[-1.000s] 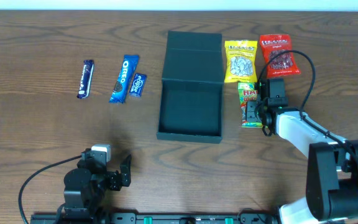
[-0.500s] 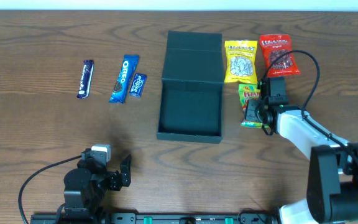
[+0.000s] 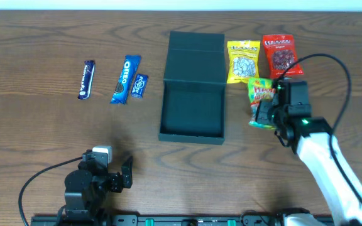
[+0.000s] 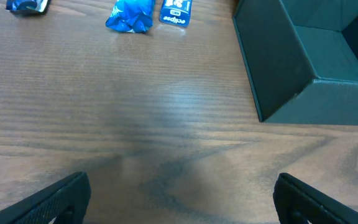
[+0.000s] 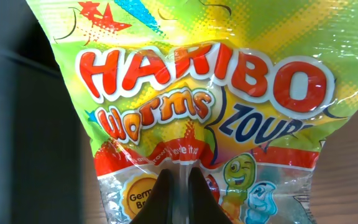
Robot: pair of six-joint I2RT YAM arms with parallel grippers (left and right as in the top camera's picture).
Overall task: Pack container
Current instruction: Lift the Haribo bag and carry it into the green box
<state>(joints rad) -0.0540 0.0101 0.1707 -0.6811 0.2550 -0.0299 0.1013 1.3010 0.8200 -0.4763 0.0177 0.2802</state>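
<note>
Next, my right gripper lets go of the green Haribo Worms packet on the empty bottom of the dark teal-green container (image 3: 196,113).
The dark teal-green container (image 3: 192,110) lies open mid-table, its flap lid (image 3: 195,58) folded back toward the far side; its near corner shows in the left wrist view (image 4: 303,62). My right gripper (image 3: 266,114) is shut on a green Haribo Worms packet (image 3: 261,94) and holds it lifted above the table, right of the container. The packet fills the right wrist view (image 5: 197,93), pinched between the fingers (image 5: 180,186). My left gripper (image 3: 115,176) is open and empty near the front left edge, its fingers (image 4: 179,193) wide apart over bare wood.
A yellow snack bag (image 3: 243,61) and a red snack bag (image 3: 279,54) lie right of the lid. Left of the container lie an Oreo pack (image 3: 125,79), a small blue gum pack (image 3: 139,86) and a dark bar (image 3: 87,79).
My right gripper has lifted the Haribo packet off the table and raised it; the arm has pulled up and toward the near right. The left arm has not moved.
</note>
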